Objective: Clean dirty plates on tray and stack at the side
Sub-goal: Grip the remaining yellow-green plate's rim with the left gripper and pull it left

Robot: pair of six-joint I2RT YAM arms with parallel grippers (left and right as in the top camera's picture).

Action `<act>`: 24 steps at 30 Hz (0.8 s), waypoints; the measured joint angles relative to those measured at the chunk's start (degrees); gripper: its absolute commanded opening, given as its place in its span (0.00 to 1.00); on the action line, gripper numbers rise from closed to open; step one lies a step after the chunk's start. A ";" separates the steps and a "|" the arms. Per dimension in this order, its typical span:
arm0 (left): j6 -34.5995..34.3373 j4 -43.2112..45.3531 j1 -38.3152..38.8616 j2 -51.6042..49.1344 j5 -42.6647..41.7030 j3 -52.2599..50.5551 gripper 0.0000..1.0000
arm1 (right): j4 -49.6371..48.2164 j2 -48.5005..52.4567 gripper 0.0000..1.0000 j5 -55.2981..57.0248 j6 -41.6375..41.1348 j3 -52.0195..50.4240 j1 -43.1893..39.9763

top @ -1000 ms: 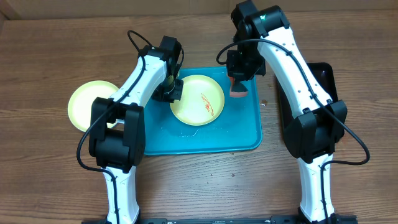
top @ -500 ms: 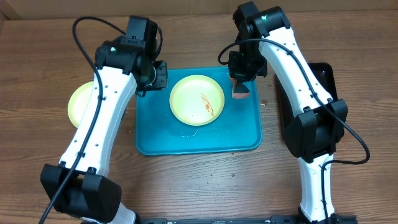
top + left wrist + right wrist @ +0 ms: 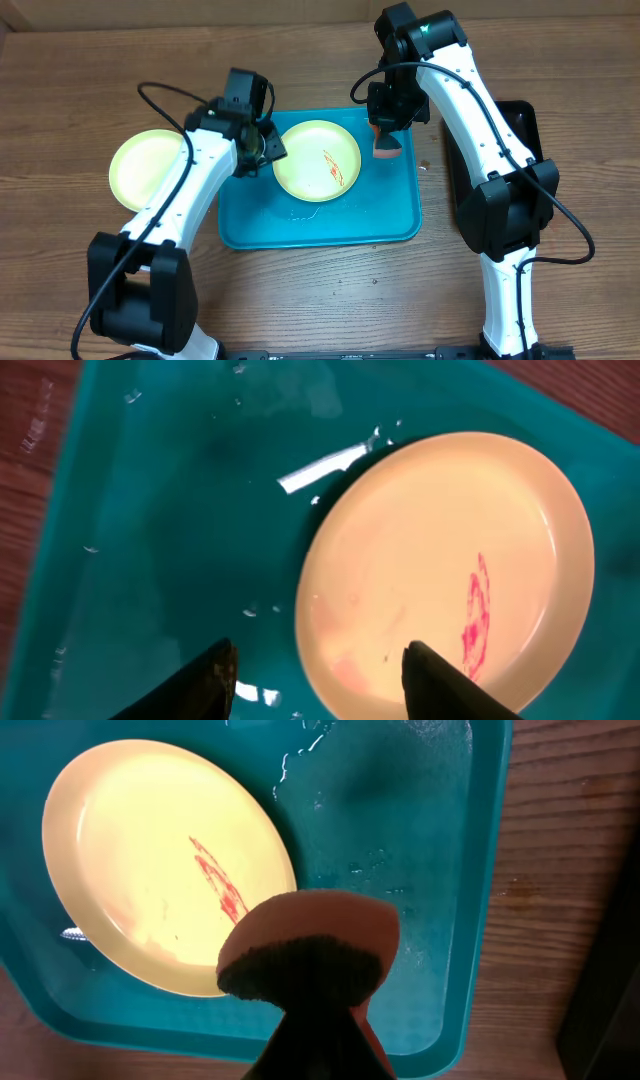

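Observation:
The robot's left gripper will close on the smeared plate's rim (image 3: 276, 171) (image 3: 306, 660), on the side that faces the clean plate, to keep it steady for the sponge.
A pale yellow-green plate (image 3: 316, 160) with a red smear lies on the turquoise tray (image 3: 400, 215). It shows in the left wrist view (image 3: 440, 560) and the right wrist view (image 3: 150, 860). A second, clean-looking yellow-green plate (image 3: 145, 168) lies on the table left of the tray. The blue plate is out of view. My left gripper (image 3: 262, 148) is open and empty just above the tray at the smeared plate's left rim (image 3: 315, 670). My right gripper (image 3: 385, 135) is shut on an orange sponge (image 3: 310, 935) with a dark scrub face, held above the tray right of the plate.
A narrow black tray (image 3: 525, 125) lies on the wooden table right of the turquoise tray, partly behind the right arm. Water drops and wet streaks (image 3: 390, 870) lie on the turquoise tray floor.
My left arm moved up; its open gripper is now at the smeared plate's left rim. My right gripper with the sponge has barely moved.

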State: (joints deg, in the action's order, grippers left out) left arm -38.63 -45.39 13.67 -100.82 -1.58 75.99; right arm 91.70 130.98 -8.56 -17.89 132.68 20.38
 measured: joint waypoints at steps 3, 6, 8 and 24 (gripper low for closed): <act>-1.57 3.72 0.11 -0.13 -1.81 -3.13 0.44 | -0.15 0.00 0.05 -0.02 -0.02 0.00 0.00; -2.43 5.79 0.11 -0.15 -2.78 -5.64 0.42 | -0.17 0.00 0.05 -0.02 -0.04 0.00 0.00; -3.28 6.49 0.11 -0.15 -2.95 -6.73 0.41 | -0.20 0.00 0.05 0.00 -0.02 0.00 0.00; -5.44 12.66 0.98 -6.27 -3.78 -7.93 0.33 | -0.70 0.00 0.05 -0.02 -0.02 0.00 0.00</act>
State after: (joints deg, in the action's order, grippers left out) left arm -44.07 -32.73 14.66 -107.09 -5.37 68.05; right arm 91.00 130.98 -8.58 -17.91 132.68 20.38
